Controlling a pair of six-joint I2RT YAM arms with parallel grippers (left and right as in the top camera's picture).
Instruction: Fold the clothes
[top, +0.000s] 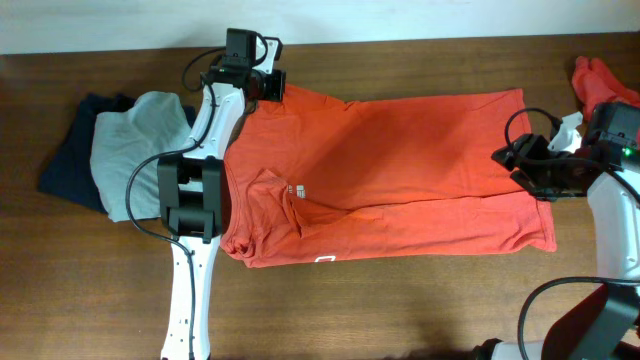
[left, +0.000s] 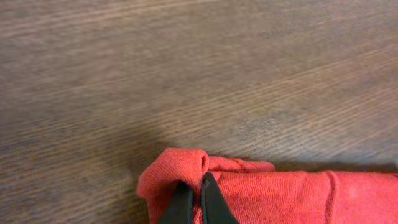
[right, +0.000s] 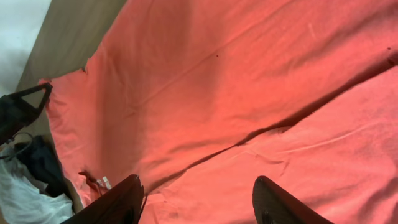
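Observation:
Next, I release the bunched fold on the T-shirt (top: 304, 168) with my left gripper, just past its white neck label.
An orange-red T-shirt (top: 400, 170) lies spread across the table, partly folded lengthwise, with its white neck label (top: 292, 191) toward the left. My left gripper (top: 266, 88) is at the shirt's far left corner. In the left wrist view it (left: 193, 190) is shut on a bunched fold of the red fabric (left: 280, 193). My right gripper (top: 528, 168) is over the shirt's right end. In the right wrist view it (right: 199, 193) is open and empty above the shirt (right: 217, 93), with a fold line running across. A second red shirt (top: 600, 85) lies crumpled at the far right.
A grey garment (top: 130, 150) on a navy one (top: 70, 150) lies left of the shirt, beside the left arm. It also shows in the right wrist view (right: 25, 199). Bare wooden table (left: 186, 74) runs behind the shirt's far edge.

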